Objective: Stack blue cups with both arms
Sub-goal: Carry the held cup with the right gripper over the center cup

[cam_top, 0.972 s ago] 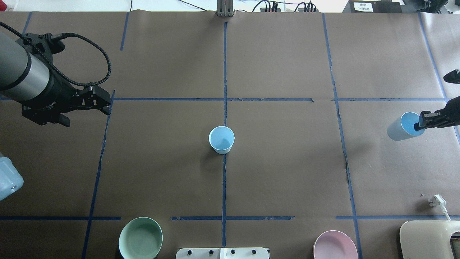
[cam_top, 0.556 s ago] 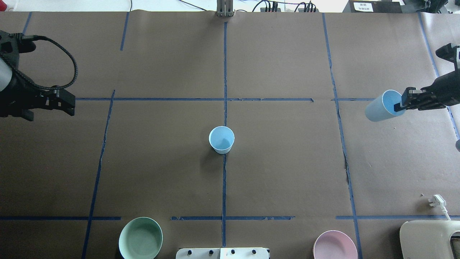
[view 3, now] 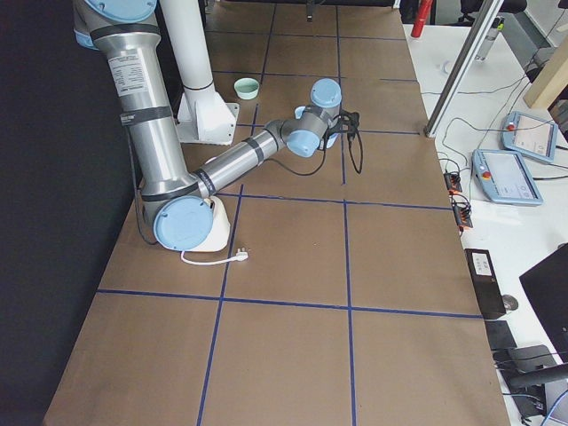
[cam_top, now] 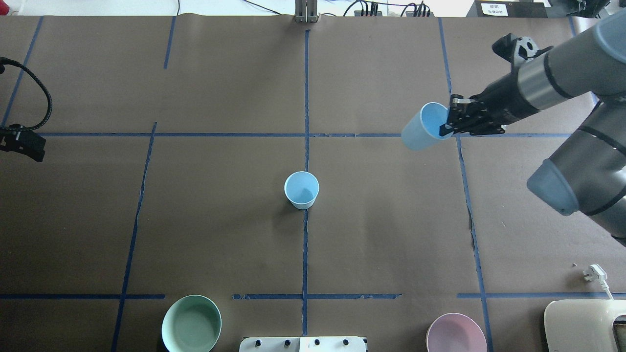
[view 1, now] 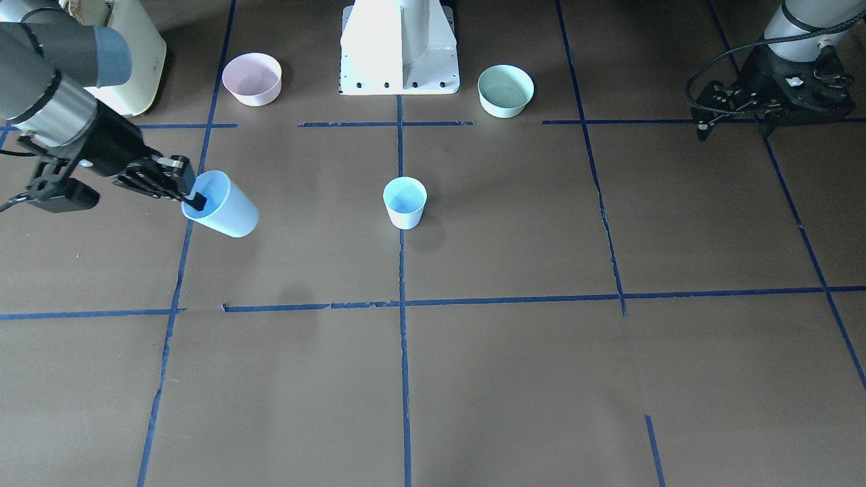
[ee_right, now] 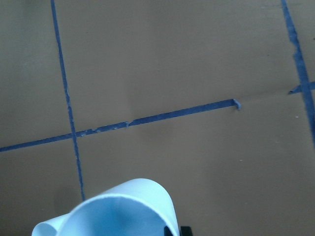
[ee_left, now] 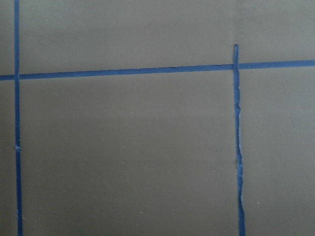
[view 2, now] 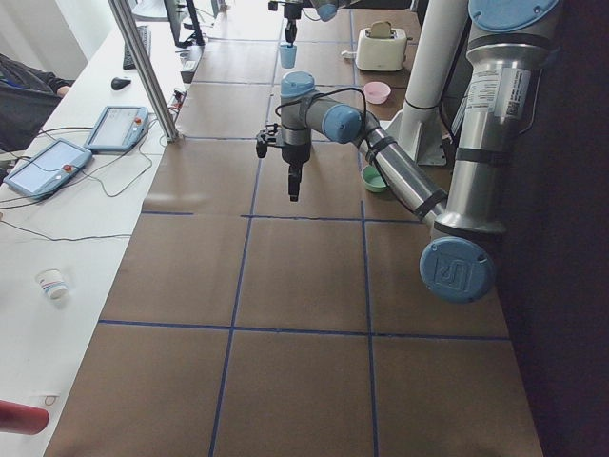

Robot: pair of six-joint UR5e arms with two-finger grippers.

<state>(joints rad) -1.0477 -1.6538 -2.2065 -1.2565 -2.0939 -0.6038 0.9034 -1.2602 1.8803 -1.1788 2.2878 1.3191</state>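
Note:
The blue cup in my right gripper, now held tilted above the table, will be let go inside the blue cup standing on the centre tape line (view 1: 405, 195) (ee_right: 48, 227).
One blue cup (cam_top: 301, 189) stands upright at the table's middle, on the centre tape line; it also shows in the front-facing view (view 1: 404, 201). My right gripper (cam_top: 447, 128) is shut on the rim of the second blue cup (cam_top: 424, 128) and holds it tilted above the table, to the right of and beyond the standing cup. That held cup also shows in the front-facing view (view 1: 223, 206) and the right wrist view (ee_right: 123, 211). My left gripper (view 1: 734, 125) is open and empty, far off at the table's left side; only its tip (cam_top: 24, 144) shows in the overhead view.
A mint-green bowl (cam_top: 191, 323) and a pink bowl (cam_top: 456, 333) sit near the robot's edge, either side of the white pedestal base (view 1: 399, 47). A cream appliance (cam_top: 584, 325) and its white plug (cam_top: 595, 274) lie at the near right corner.
My right arm has carried the held cup left and farther across the table, towards the middle. My left arm has drawn back left, almost out of the overhead view.

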